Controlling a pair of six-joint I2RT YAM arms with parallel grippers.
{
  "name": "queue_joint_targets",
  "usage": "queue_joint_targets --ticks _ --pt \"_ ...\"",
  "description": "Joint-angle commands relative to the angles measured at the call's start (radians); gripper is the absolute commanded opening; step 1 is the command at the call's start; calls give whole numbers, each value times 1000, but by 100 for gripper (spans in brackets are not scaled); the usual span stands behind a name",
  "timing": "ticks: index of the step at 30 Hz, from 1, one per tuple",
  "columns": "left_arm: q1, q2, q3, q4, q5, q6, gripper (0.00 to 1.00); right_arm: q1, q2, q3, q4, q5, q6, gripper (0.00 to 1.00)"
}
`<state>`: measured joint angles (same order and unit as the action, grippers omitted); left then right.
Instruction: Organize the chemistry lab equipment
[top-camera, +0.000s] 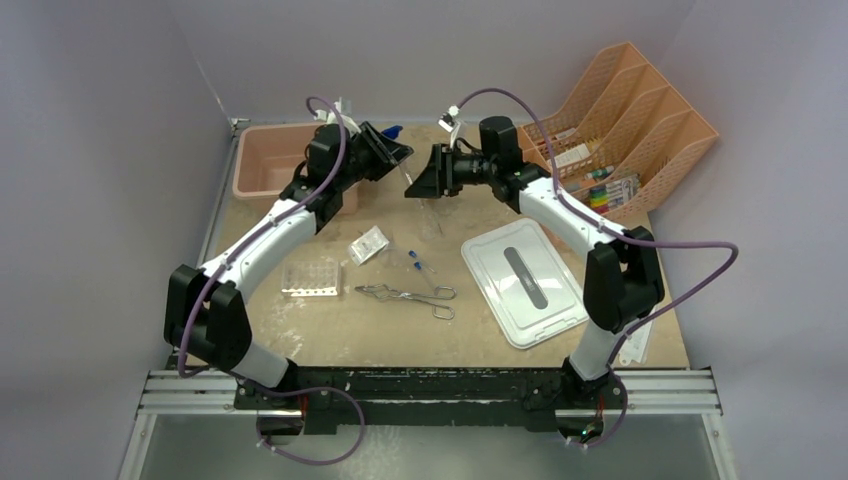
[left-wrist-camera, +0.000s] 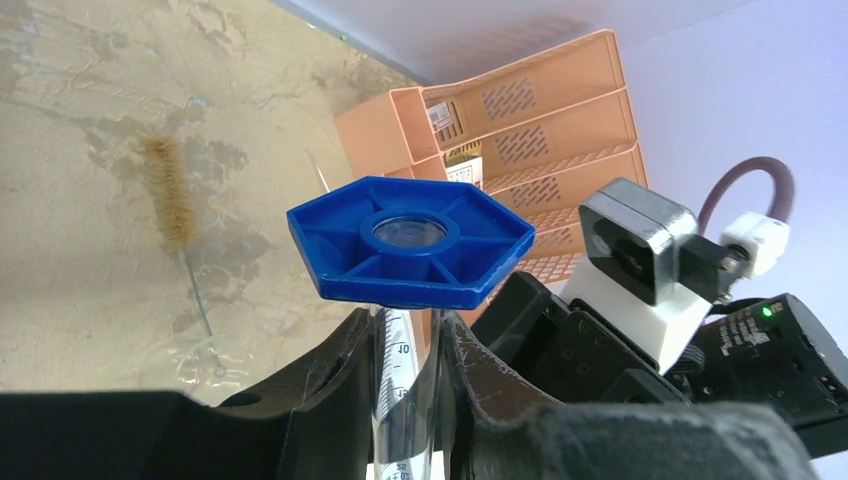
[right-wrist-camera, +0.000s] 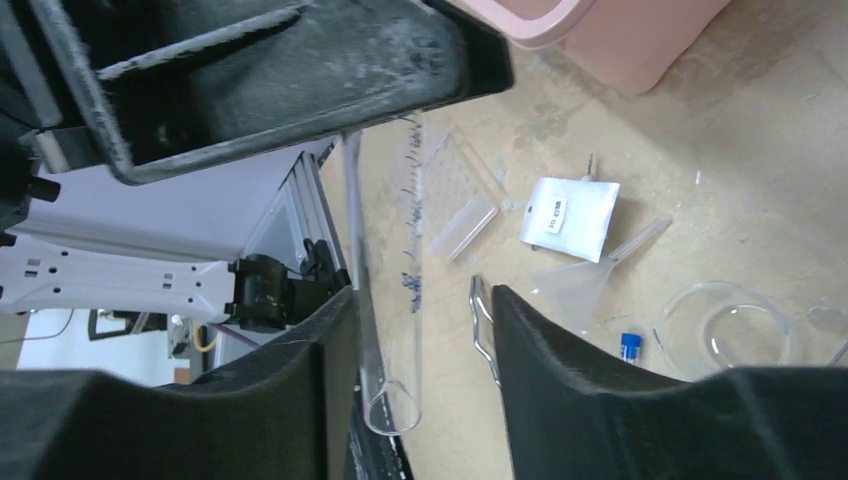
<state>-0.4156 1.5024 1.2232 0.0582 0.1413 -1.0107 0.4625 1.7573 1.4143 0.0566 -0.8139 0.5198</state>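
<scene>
The robot's left gripper will set the clear graduated cylinder down on the bottom of the pink bin (top-camera: 288, 166). The cylinder is in the air at the table's back.
My left gripper (top-camera: 393, 152) (left-wrist-camera: 405, 330) is shut on a clear graduated cylinder (left-wrist-camera: 398, 385) just behind its blue hexagonal base (left-wrist-camera: 410, 240), holding it in the air at the back of the table. The tube's open end (right-wrist-camera: 385, 300) reaches between the fingers of my right gripper (top-camera: 424, 176) (right-wrist-camera: 420, 330). The right jaws are open, and the tube lies close to one finger. On the table lie silver tongs (top-camera: 405, 295), a clear tube rack (top-camera: 311, 278), a small white bag (top-camera: 369, 244), blue-capped vials (top-camera: 415, 260) and a thin brush (left-wrist-camera: 170, 190).
A pink bin (top-camera: 270, 160) stands at the back left and an orange file organizer (top-camera: 625, 130) at the back right. A white lid (top-camera: 523, 280) lies right of centre. A clear funnel (right-wrist-camera: 580, 280) and glassware (right-wrist-camera: 735, 330) lie under the grippers.
</scene>
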Motion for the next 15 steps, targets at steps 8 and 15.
queue_joint_targets --ticks 8,15 --pt "0 -13 29 29 4 6 31 1 -38 40 13 6 -36 22" --pt "0 -31 -23 31 24 4 31 1 -29 54 43 -9 -3 21"
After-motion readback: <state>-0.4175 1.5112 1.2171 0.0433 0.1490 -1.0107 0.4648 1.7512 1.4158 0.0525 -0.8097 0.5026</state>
